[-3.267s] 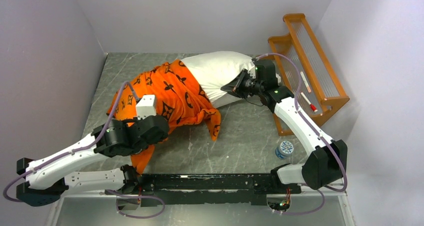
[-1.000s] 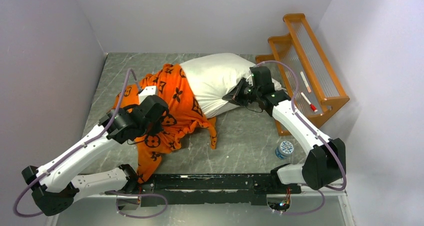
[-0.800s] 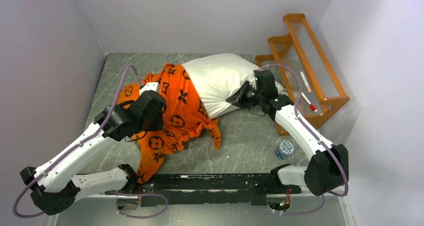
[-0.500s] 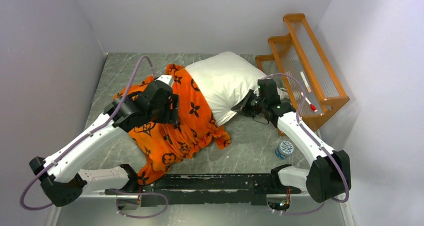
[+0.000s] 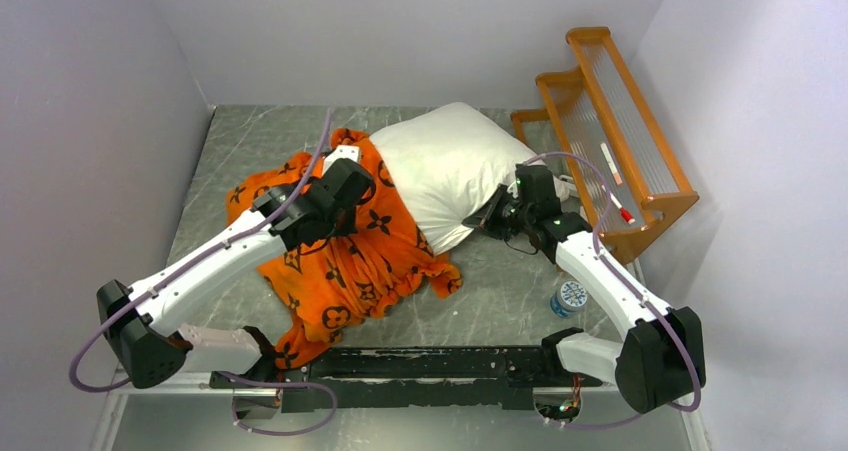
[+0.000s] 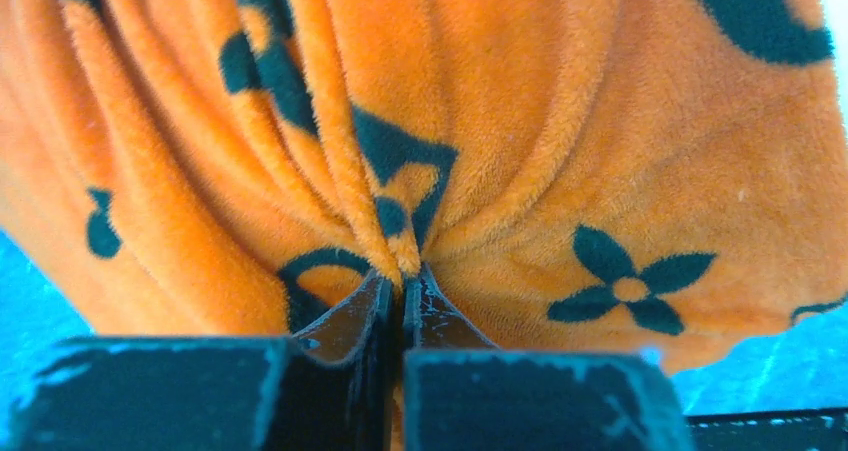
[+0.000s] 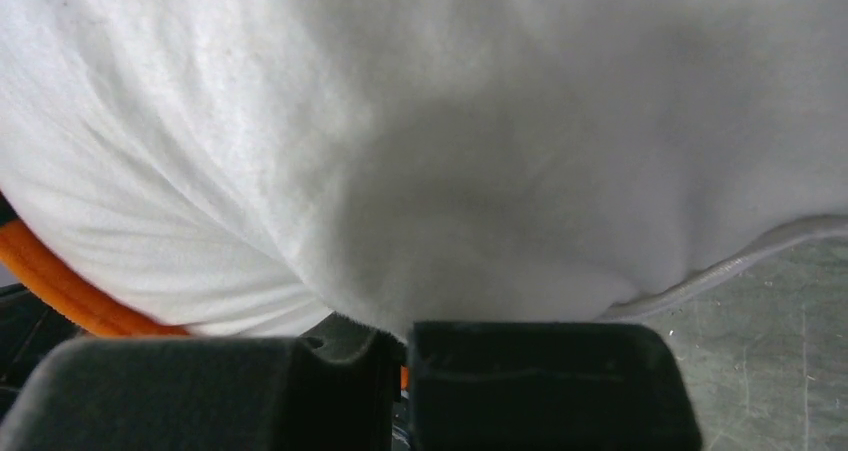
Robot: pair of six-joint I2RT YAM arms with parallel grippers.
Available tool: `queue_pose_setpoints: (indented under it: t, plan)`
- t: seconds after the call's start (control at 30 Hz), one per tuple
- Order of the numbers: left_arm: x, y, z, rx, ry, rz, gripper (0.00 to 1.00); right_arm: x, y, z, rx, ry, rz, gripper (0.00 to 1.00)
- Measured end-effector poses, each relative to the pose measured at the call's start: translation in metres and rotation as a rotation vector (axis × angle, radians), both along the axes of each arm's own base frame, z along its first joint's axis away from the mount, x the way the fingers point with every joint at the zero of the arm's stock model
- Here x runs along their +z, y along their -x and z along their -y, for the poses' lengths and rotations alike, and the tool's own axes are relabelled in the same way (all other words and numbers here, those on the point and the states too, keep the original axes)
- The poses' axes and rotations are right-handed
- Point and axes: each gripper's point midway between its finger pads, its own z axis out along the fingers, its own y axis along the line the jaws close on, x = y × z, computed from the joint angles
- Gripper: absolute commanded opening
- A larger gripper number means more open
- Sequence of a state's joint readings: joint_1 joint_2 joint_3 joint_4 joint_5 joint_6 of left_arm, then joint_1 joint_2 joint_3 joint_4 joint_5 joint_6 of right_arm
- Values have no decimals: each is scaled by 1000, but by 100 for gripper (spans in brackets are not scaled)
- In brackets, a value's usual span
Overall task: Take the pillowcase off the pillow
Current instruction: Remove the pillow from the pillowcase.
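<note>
Next, my left gripper opens, takes the pillowcase's far edge (image 5: pixel 290 168) and pulls there, because it is pinching a fold in the pillowcase's middle while the far side stays bunched.
The orange pillowcase (image 5: pixel 355 256) with dark brown motifs is bunched over the left end of the white pillow (image 5: pixel 450 166) and trails toward the table's front. My left gripper (image 5: pixel 352 203) is shut on a fold of the pillowcase (image 6: pixel 520 121), which fills the left wrist view and is pinched between the jaws (image 6: pixel 404 289). My right gripper (image 5: pixel 497 218) is shut on the pillow's near right edge; the white fabric (image 7: pixel 450 141) fills the right wrist view and is pinched at the jaws (image 7: pixel 405 336). The pillow's left end is hidden under the case.
An orange wooden rack (image 5: pixel 610 121) stands at the back right, close to the pillow's right end. A small bottle (image 5: pixel 570 296) stands by the right arm. Grey walls close in the table on the left, back and right.
My left gripper has moved away and to the right, open over the pillowcase, and then shut on a new fold. My right gripper has pulled the pillow's edge slightly nearer and rightward; the pillow has turned.
</note>
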State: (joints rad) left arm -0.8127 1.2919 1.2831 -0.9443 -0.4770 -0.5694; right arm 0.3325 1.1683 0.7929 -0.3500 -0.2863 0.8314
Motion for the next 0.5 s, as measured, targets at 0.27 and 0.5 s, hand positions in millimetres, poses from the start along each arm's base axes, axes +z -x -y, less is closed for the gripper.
queue_pose_setpoints:
  t: [0.27, 0.5]
  plan:
    - [10, 30, -52, 180, 50, 64, 5, 1, -5, -1, 8, 33, -15, 0]
    - [16, 49, -72, 221, 75, 56, 5, 5, 1, -5, 57, 23, -3, 6]
